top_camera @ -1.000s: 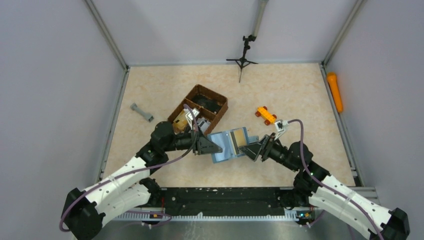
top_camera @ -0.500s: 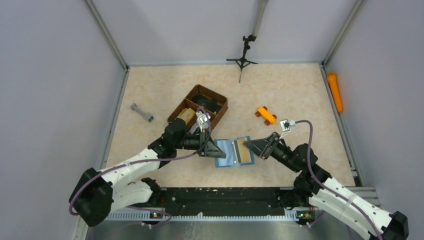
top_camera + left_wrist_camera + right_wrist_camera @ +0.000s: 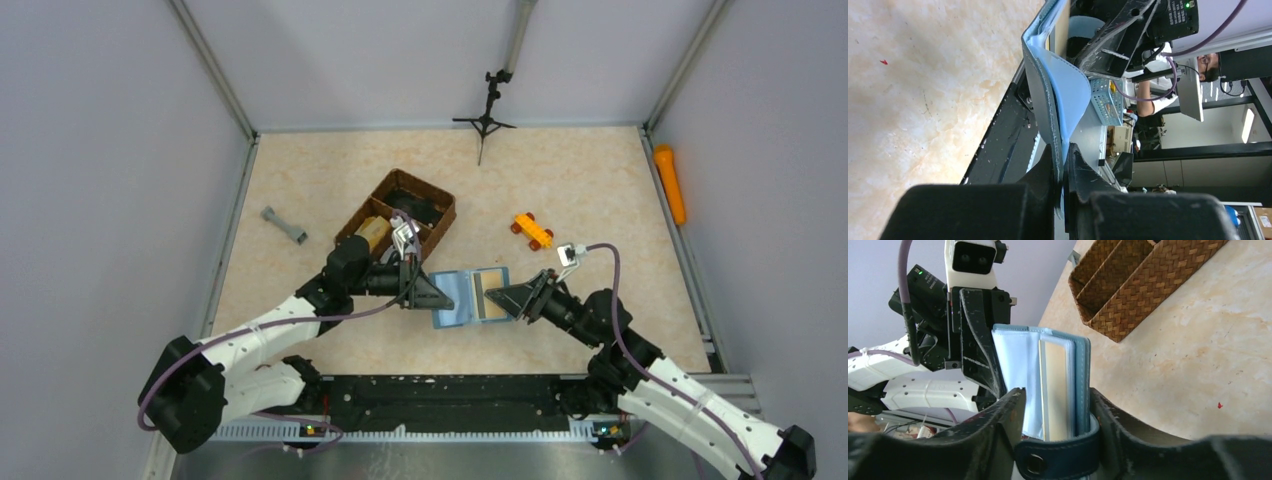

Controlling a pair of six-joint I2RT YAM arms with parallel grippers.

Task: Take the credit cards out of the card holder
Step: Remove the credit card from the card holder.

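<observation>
My left gripper needs to open, as it is pinching the card holder's light blue flap, clear of the tan card, and then take the tan card's inner edge [image 3: 475, 284].
The teal-blue card holder [image 3: 462, 298] lies open between my two grippers, held off the table. My left gripper [image 3: 432, 296] is shut on its left flap; in the left wrist view the light blue flap [image 3: 1060, 95] is pinched between the jaws [image 3: 1063, 167]. My right gripper [image 3: 503, 299] is open and straddles the right half [image 3: 1080, 385], with the dark snap strap [image 3: 1058, 455] bent between the fingers. A tan card [image 3: 487, 296] sits in that half's pocket and also shows in the right wrist view [image 3: 1055, 385].
A brown woven divided basket [image 3: 372, 207] stands just behind the left gripper. An orange toy car [image 3: 531, 230] lies right of it. A grey dumbbell-shaped piece [image 3: 283, 225] is at the left, an orange cylinder [image 3: 670, 185] by the right wall, and a black tripod [image 3: 486, 118] at the back.
My right gripper closed partway around the holder's right half. The left gripper kept its hold and the holder shifted slightly down.
</observation>
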